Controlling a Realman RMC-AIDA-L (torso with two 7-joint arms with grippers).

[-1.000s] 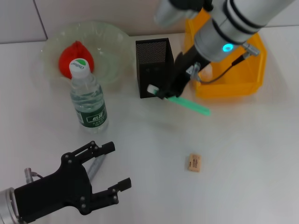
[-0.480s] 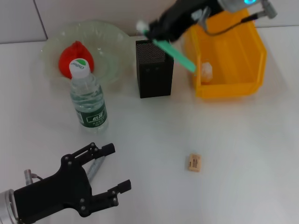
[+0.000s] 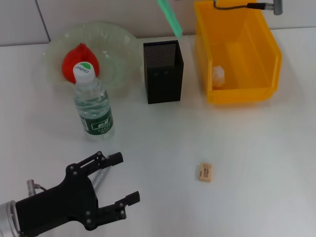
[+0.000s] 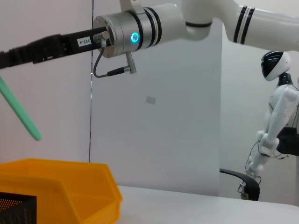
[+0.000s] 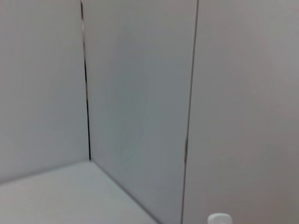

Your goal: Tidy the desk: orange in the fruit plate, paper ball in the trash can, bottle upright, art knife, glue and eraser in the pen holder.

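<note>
Next, my right gripper releases the green glue inside the black pen holder (image 3: pixel 149 53), against the holder's side that is nearest the plate. The glue now hangs above the holder's back.
The green glue (image 3: pixel 170 17) hangs in the air above the back of the black mesh pen holder (image 3: pixel 163 71). In the left wrist view it (image 4: pixel 18 112) slants down from my right gripper (image 4: pixel 9 58), which is out of the head view. My left gripper (image 3: pixel 127 177) is open low at the front left, over a grey stick (image 3: pixel 100 178) on the table. The eraser (image 3: pixel 205 172) lies at the front centre. The orange (image 3: pixel 79 59) is in the glass plate (image 3: pixel 118 44). The bottle (image 3: pixel 93 106) stands upright. The paper ball (image 3: pixel 218 74) is in the yellow bin (image 3: pixel 271 54).
The yellow bin stands just to the right of the pen holder, and the plate to its left. The bottle stands in front of the plate. A wall runs close behind them.
My right gripper has lifted the glue from beside the pen holder's front up and back to above it, and has left the head view. The left arm has not moved.
</note>
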